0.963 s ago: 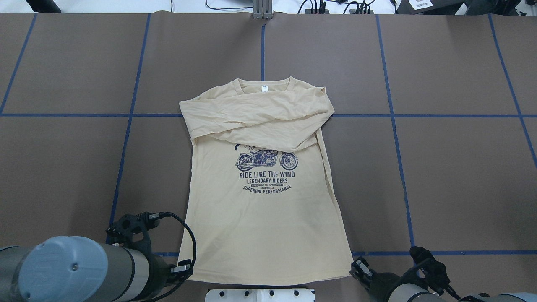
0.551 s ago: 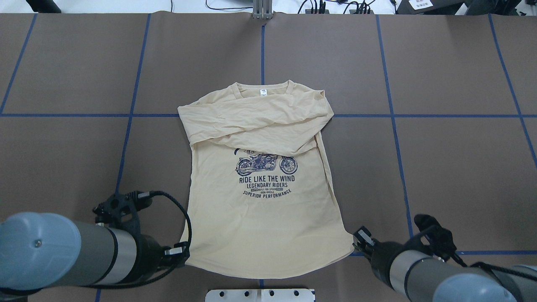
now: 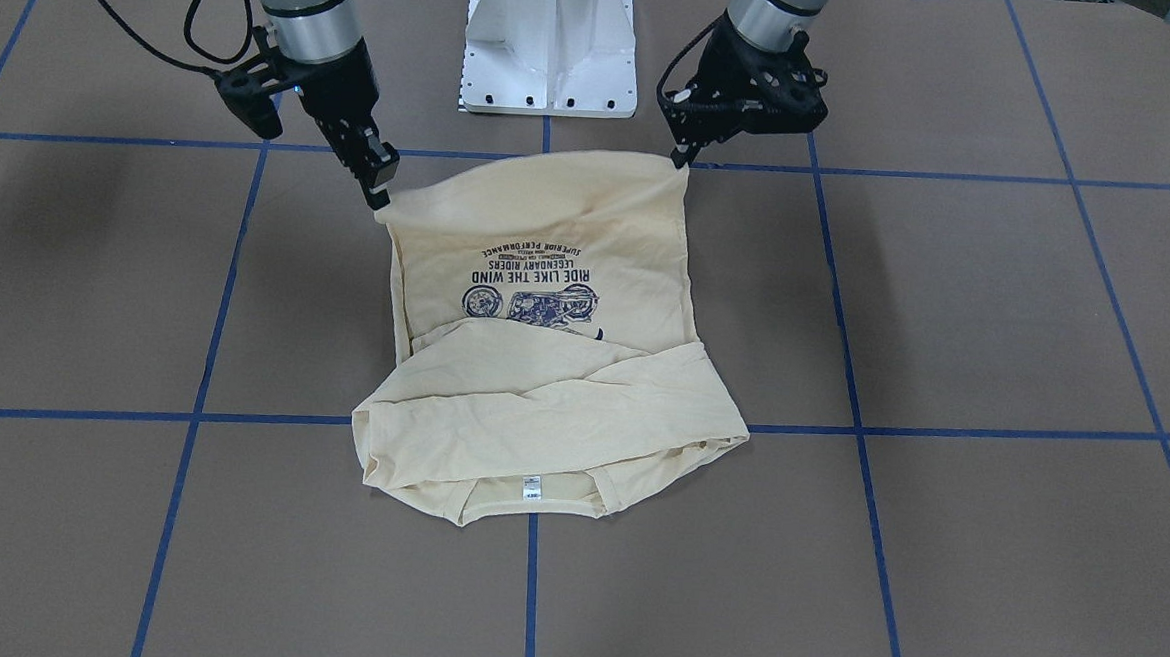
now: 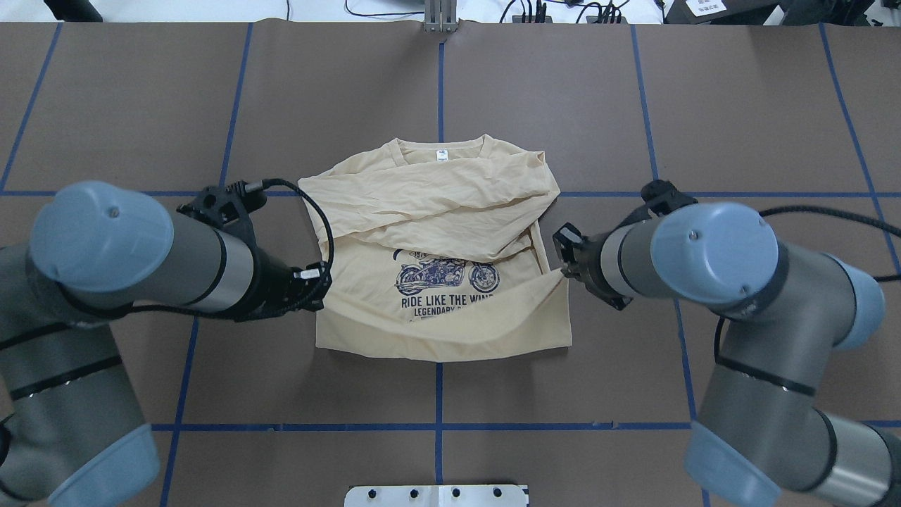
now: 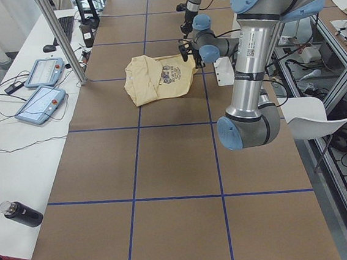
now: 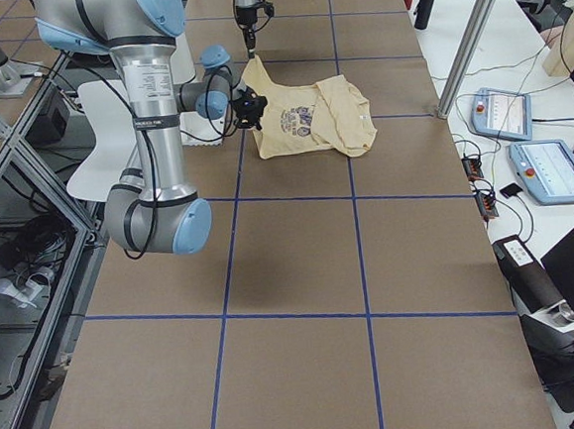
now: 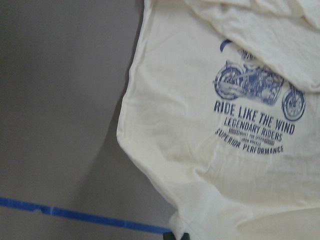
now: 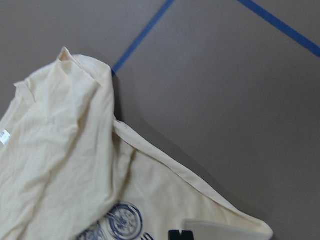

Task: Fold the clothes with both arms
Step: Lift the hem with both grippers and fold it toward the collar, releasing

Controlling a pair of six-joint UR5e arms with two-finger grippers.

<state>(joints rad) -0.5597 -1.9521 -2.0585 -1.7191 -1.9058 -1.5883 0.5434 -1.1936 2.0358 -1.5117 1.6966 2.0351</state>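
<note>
My left gripper will let go of the hem corner on the T-shirt's shoulder (image 3: 733, 444), near the blue tape line.
The cream-yellow long-sleeved T-shirt (image 4: 436, 211) lies mid-table, collar at the far side, with both sleeves folded across its chest. My left gripper (image 4: 320, 282) is shut on the hem's left corner. My right gripper (image 4: 563, 271) is shut on the hem's right corner. Both hold the hem raised above the table, so the lower body doubles over and hides the print's bottom lines. In the front view the left gripper (image 3: 682, 161) is on the right and the right gripper (image 3: 382, 196) on the left, with the shirt (image 3: 541, 406) hanging between them.
The white pedestal (image 3: 550, 46) stands at the table's near edge between the arms. Blue tape lines grid the brown table (image 4: 739, 141). Two control tablets (image 5: 37, 88), a metal post (image 5: 60, 36) and bottles (image 5: 22, 213) sit along the far side.
Both grippers have carried the hem corners up and forward, from the table's near edge to the print. The lower body now folds over itself.
</note>
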